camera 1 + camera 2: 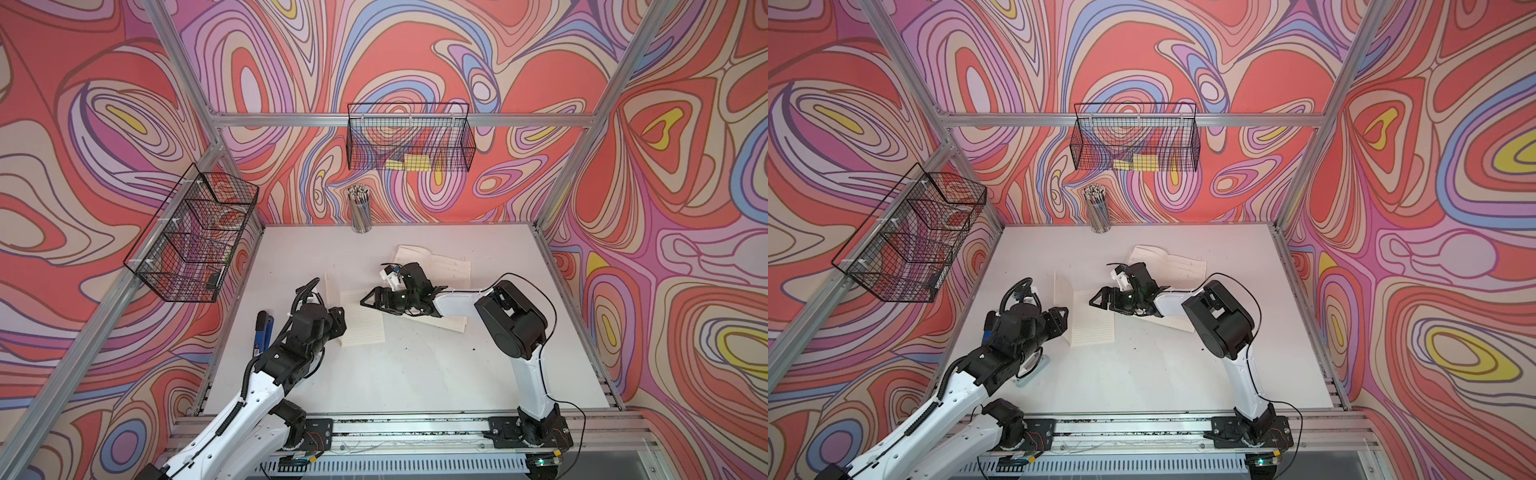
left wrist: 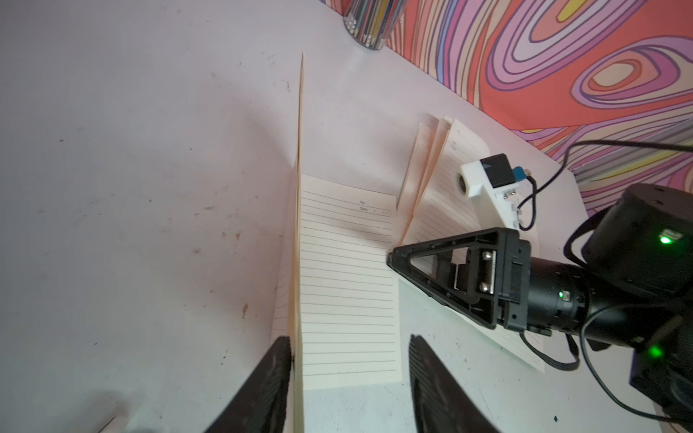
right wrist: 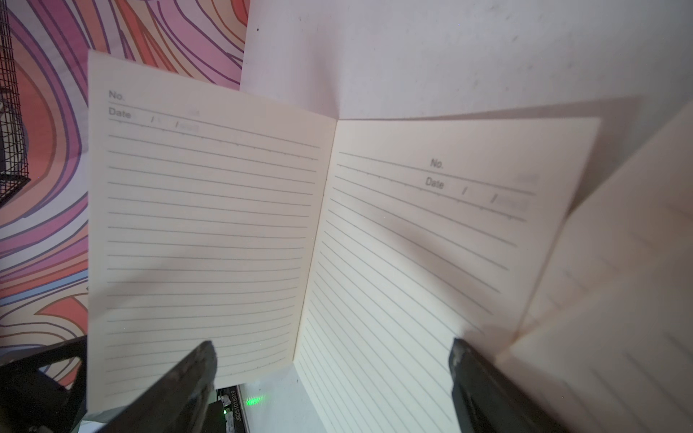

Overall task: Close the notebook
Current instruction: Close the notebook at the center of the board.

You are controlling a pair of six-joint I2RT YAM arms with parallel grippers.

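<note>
Once the upright half is folded over, the robot's left gripper will close on the middle of the notebook's spine (image 1: 341, 308) (image 2: 283, 265), opposite the right gripper.
The notebook (image 1: 362, 319) (image 1: 1094, 319) lies open left of the table's middle, with cream lined pages. Its right half rests flat, and its left half (image 2: 300, 210) stands nearly upright. My left gripper (image 2: 348, 375) is open at the near end of the book. One of its fingers (image 2: 272, 371) touches the outer side of the upright leaf, while the other stands apart over the flat page. My right gripper (image 3: 333, 360) is open with nothing between its jaws, and faces the open spread (image 3: 412, 243) from the flat page's right edge (image 1: 368, 300).
A second open lined notebook (image 1: 444, 266) lies behind, under the right arm. A cup of pencils (image 1: 359, 210) stands at the back wall. Wire baskets hang at the back (image 1: 409, 137) and the left (image 1: 195, 237). A blue and black tool (image 1: 262, 332) lies at the table's left edge.
</note>
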